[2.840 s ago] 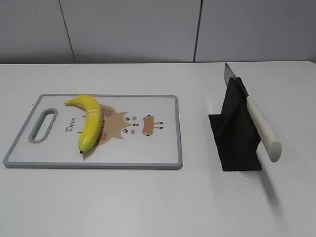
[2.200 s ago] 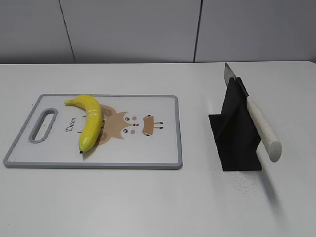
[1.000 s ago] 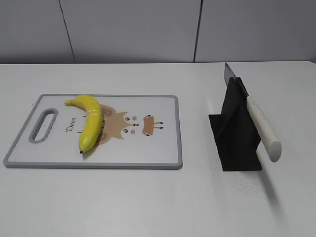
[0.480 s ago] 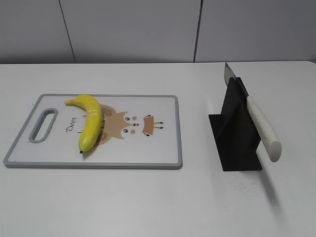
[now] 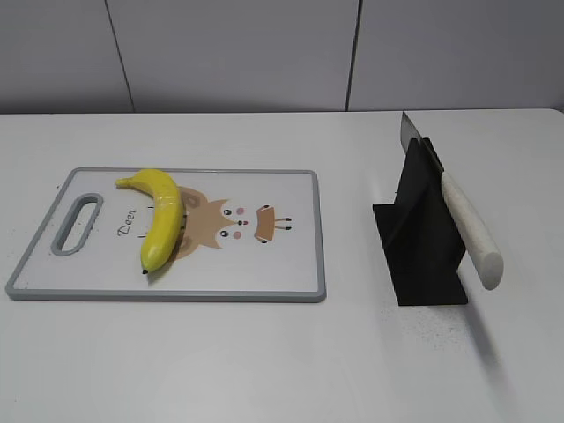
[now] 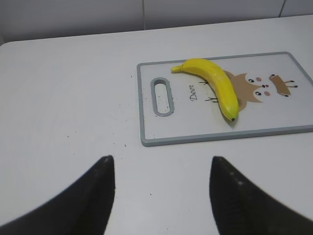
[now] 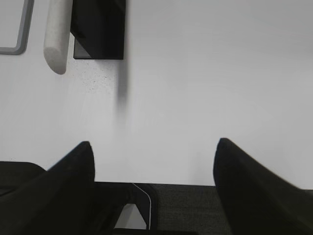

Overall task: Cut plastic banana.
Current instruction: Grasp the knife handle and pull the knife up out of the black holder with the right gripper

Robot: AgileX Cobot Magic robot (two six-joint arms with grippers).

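Note:
Next, I move my right gripper to the middle of the knife's white handle [image 5: 469, 225] [image 7: 58, 32], next to the black stand, and close it there.
The plastic banana [image 5: 161, 215] is glossy yellow with dark tips and lies on the left part of a grey-rimmed cutting board [image 5: 300, 291] with a deer picture. It also shows in the left wrist view [image 6: 215, 86] on the board [image 6: 146, 142]. A knife with a white handle [image 5: 470, 231] rests slanted in a black stand [image 5: 423, 247] at the right. Its handle end [image 7: 55, 39] and the stand [image 7: 98, 29] show in the right wrist view. My left gripper [image 6: 161, 161] is open and empty, well short of the board. My right gripper [image 7: 154, 147] is open and empty above the table's near edge. Neither gripper shows in the exterior view.
The white table [image 5: 264, 370] runs to a grey panelled wall [image 5: 229, 53] at the back. The table's front edge and dark flooring [image 7: 195, 210] show below the right gripper.

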